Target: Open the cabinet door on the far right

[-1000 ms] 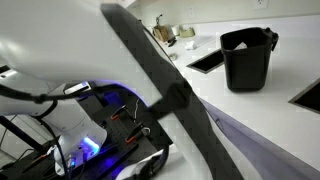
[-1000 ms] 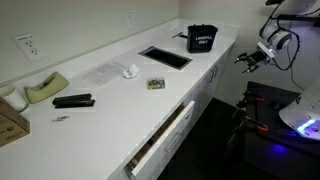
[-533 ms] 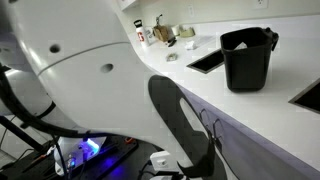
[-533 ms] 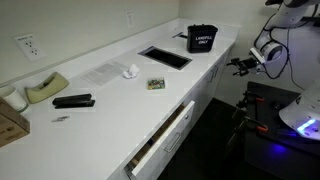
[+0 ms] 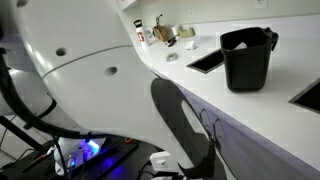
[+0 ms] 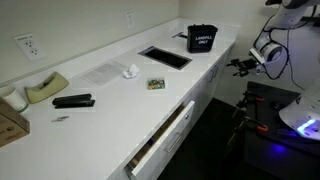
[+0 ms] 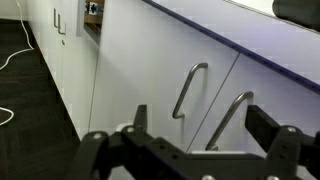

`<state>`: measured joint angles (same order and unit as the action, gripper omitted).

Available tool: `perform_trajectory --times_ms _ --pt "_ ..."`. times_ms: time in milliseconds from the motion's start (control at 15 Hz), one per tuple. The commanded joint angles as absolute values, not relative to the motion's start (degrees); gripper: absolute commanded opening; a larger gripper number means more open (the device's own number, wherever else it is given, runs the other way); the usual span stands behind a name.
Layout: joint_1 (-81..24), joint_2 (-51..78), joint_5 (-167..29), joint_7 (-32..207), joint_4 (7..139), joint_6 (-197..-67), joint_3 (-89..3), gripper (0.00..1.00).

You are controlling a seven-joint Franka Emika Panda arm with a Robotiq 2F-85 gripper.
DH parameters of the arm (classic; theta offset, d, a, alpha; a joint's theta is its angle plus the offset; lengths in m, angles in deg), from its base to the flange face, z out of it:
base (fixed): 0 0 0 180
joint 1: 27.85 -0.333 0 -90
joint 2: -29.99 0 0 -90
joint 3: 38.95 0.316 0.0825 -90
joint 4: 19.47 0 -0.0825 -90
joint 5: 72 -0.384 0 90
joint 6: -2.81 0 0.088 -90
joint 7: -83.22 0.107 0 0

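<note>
Next, my gripper closes on the upper part of the bar handle (image 5: 215, 125) (image 7: 234, 109) of the cabinet door, the handle that is farther from the pulled-out drawer.
In the wrist view two white cabinet doors meet at a seam, each with a silver bar handle beside it. The cabinet door (image 7: 285, 95) lies right of the seam, and its handle (image 7: 231, 118) sits between my fingers. The neighbour door's handle (image 7: 190, 90) is just to the left. My gripper (image 7: 203, 120) is open and empty, a short way in front of both handles and touching neither. In an exterior view my gripper (image 6: 243, 66) hovers beside the cabinet fronts at the counter's far end. Both doors look shut.
A black bin (image 6: 202, 39) stands on the white counter by a sink cutout (image 6: 165, 57). A drawer (image 6: 160, 140) stands pulled out further along and also shows in the wrist view (image 7: 92, 10). My arm's white body (image 5: 90, 70) fills an exterior view. A cable (image 7: 20, 50) lies on the dark floor.
Over the last second my arm swung and the gripper moved down and closer to the cabinet fronts. Since half a second ago it has barely moved.
</note>
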<state>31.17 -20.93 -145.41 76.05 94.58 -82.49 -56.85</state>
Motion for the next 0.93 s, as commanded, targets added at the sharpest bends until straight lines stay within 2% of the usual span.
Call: perform_trajectory --times_ms 0,400,467,867 --pt "27.14 -17.23 -148.82 79.99 100.3 -86.15 -58.89 1.0" --pt "20.99 -13.11 -160.73 82.77 107.27 -93.61 -60.59 1.0" --pt "22.27 -17.47 -158.45 80.51 103.02 -90.34 -60.66 1.0" --pt "21.5 -18.03 -158.91 82.33 102.5 -90.55 -60.81 1.0"
